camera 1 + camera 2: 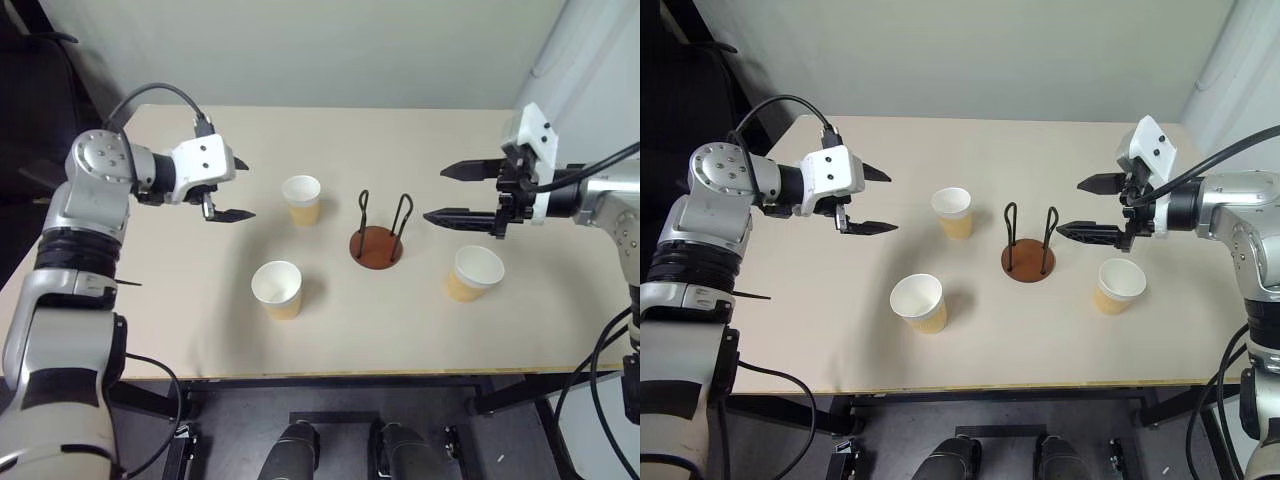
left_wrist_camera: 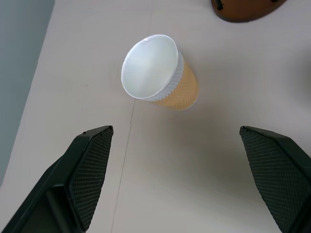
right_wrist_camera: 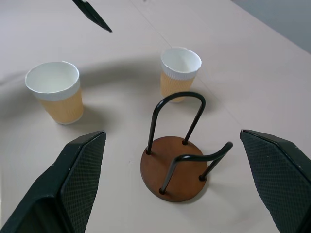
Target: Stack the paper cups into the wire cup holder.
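Note:
My left gripper will close on the near side of the far cup's rim (image 1: 297,203) (image 2: 171,81), so that it can lift the cup toward the wire cup holder.
Three tan paper cups stand upright on the table: a far cup (image 1: 301,198), a near cup (image 1: 277,288) and a right cup (image 1: 475,272). Between them sits the wire cup holder (image 1: 377,247), a brown disc with two black wire loops and nothing in it. My left gripper (image 1: 245,188) hovers open above the table, left of the far cup (image 2: 160,73) and pointing at it. My right gripper (image 1: 435,194) hangs open just right of the holder (image 3: 175,167), above the right cup. Neither holds anything.
The beige table (image 1: 180,330) has its front edge close below the near cup. A pale wall runs behind the far edge. A dark space lies off the table's left side. One finger of the left gripper (image 3: 92,14) shows in the right wrist view.

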